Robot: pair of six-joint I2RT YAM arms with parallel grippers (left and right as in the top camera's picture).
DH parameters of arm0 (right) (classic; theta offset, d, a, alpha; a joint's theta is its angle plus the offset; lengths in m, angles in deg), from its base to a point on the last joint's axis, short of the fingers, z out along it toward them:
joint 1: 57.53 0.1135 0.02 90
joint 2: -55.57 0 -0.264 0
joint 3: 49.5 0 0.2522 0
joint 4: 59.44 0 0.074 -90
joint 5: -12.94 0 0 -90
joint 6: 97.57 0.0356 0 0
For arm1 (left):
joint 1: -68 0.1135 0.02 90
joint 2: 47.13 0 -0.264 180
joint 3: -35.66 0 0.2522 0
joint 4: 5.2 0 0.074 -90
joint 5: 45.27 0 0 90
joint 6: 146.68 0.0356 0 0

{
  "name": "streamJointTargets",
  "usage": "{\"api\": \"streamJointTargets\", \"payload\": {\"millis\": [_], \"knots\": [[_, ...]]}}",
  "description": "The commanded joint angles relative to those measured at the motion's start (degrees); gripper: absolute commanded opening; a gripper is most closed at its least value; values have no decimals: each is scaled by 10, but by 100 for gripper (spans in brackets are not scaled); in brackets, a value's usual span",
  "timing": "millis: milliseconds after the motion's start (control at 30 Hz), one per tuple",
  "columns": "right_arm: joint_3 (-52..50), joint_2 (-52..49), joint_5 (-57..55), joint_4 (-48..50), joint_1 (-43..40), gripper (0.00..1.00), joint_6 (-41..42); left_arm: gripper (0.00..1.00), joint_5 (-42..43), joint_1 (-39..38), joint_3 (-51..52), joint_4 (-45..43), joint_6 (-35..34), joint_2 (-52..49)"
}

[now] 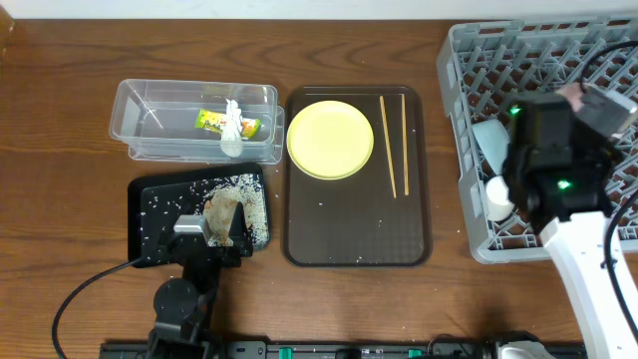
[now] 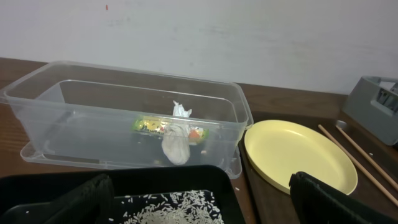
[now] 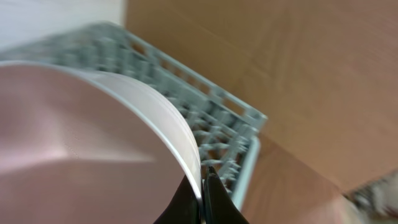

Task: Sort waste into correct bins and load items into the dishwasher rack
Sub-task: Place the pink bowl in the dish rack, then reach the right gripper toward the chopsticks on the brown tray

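Observation:
The pink bowl, now held above the grey rack, will be released by my right gripper in the grey rack (image 1: pixel 547 121), next to the light blue bowl.
The clear tub (image 1: pixel 150 100) holds the green-and-orange wrapper (image 1: pixel 211 121) and the white tissue (image 1: pixel 232 130); both also show in the left wrist view, the wrapper (image 2: pixel 149 126) beside the tissue (image 2: pixel 176 140). Rice scraps (image 1: pixel 244 186) lie on the black tray (image 1: pixel 145 214). My left gripper (image 2: pixel 205 208) is open and empty, low over that rice (image 2: pixel 180 208). The yellow plate (image 1: pixel 330 139) and two chopsticks (image 1: pixel 388 145) lie on the brown tray. My right gripper (image 3: pixel 202 186) is shut on the pink bowl's rim (image 3: pixel 180 137), above the grey rack (image 1: pixel 558 50). The light blue bowl (image 1: pixel 488 140) sits in the rack.
The dark brown serving tray (image 1: pixel 354 234) lies between the black tray and the rack. The rack's left wall (image 1: pixel 464 150) stands close to its right edge. The rack's lattice (image 3: pixel 230 118) shows under the bowl. The table's wood (image 1: pixel 60 199) shows left of the bins.

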Motion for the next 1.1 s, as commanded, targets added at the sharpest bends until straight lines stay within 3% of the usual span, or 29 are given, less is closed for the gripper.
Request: {"api": "streamJointTargets", "payload": {"millis": [0, 167, 433, 600, 767, 900, 1000, 1067], "knots": [[1, -39, -7, 11, -50, 1, -12, 93, -5, 3, 18, 9, -1, 4], [1, -125, -5, 49, -85, 1, -51, 93, -5, 3, 18, 9, -1, 4], [1, -241, -8, 144, -69, 1, -214, 93, -5, 3, 18, 9, -1, 4], [1, -248, -7, 146, -32, 1, -215, 93, -5, 3, 18, 9, -1, 4], [1, -248, -8, 130, 3, 8, -215, 93, -5, 3, 18, 9, -1, 4], [1, -248, -21, 120, 25, 23, -215, 93, -5, 3, 18, 9, -1, 4], [1, -246, -52, 120, 40, 49, -215, 93, -5, 3, 18, 9, -1, 4], [1, -238, -65, 120, 52, 57, -215, 93, -5, 3, 18, 9, -1, 4]]}}
